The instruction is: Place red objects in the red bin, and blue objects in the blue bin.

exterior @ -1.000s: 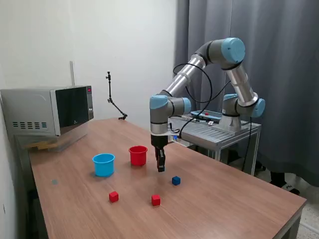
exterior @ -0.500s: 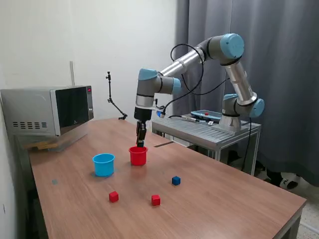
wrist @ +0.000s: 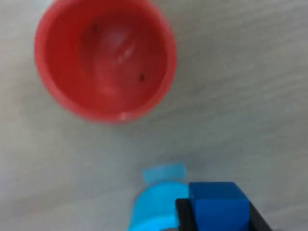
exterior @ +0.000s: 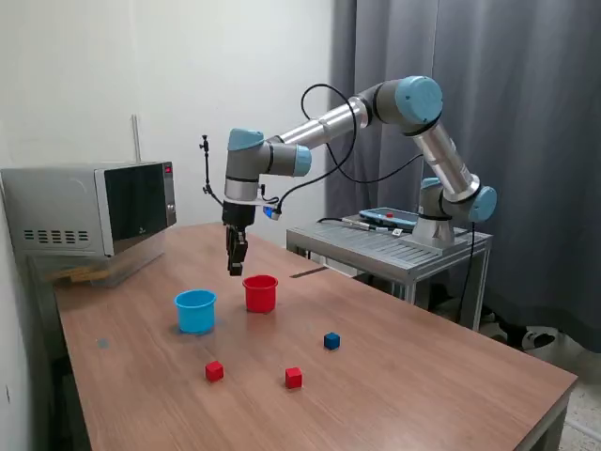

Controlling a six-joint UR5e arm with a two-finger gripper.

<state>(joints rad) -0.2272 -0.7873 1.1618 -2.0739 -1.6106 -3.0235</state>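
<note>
The robot's gripper will drop the dark blue cube from above onto the bottom of the empty light blue cup (exterior: 195,318), near its middle.
My gripper (exterior: 236,267) hangs above the table between the red cup (exterior: 260,293) and the light blue cup (exterior: 195,310), a little behind them. It is shut on a dark blue cube (wrist: 219,206), seen in the wrist view between the black fingers (wrist: 185,216). The wrist view also shows the empty red cup (wrist: 105,57) and part of the light blue cup (wrist: 159,204) below. A second dark blue cube (exterior: 331,341) and two red cubes (exterior: 214,371) (exterior: 294,378) lie on the table nearer the front.
A microwave (exterior: 89,209) stands at the exterior view's left on the wooden table (exterior: 423,395). A metal stand (exterior: 394,246) carries the arm's base at the exterior view's right. A thin black stand (exterior: 214,193) is at the back.
The gripper rose from low near the cubes and swung toward the exterior view's left, passing over the red cup, carrying the dark blue cube. Cups and the other cubes have not moved.
</note>
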